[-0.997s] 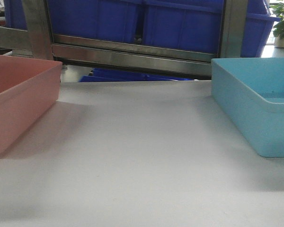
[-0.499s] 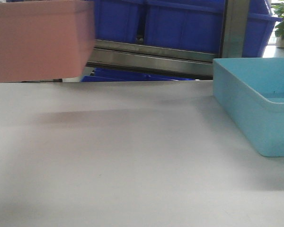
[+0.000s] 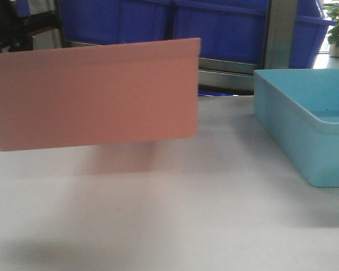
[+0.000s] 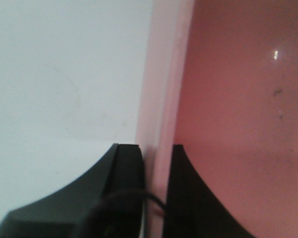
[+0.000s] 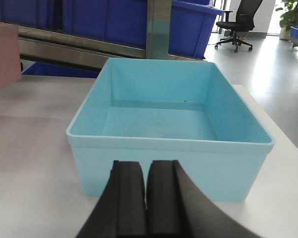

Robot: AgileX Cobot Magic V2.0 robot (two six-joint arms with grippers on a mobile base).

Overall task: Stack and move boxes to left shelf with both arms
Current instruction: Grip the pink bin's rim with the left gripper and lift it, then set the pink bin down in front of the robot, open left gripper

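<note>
My left gripper has the salmon pink box. It will let go of the box on the white table [image 3: 150, 164] next to the light blue box.
The salmon pink box [image 3: 96, 93] hangs in the air above the white table, slightly tilted, its long side facing the front view. My left gripper [image 4: 156, 146] is shut on the pink box [image 4: 238, 99], one finger outside its wall and one inside. The light blue box [image 3: 305, 124] rests on the table at the right, open side up and empty. My right gripper [image 5: 146, 163] is shut on nothing, just in front of the near wall of the blue box [image 5: 164, 114]. The steel shelf's front bar [image 3: 226, 70] runs behind the table.
Dark blue ribbed bins [image 3: 214, 22] sit on the rack above the bar. A steel upright post [image 3: 279, 34] stands behind the blue box. The table's right edge [image 5: 283, 148] lies close beside the blue box, with an office chair [image 5: 238, 25] on the floor beyond.
The pink box has left the table at the far left, risen, and moved right toward the middle. The blue box has stayed where it was.
</note>
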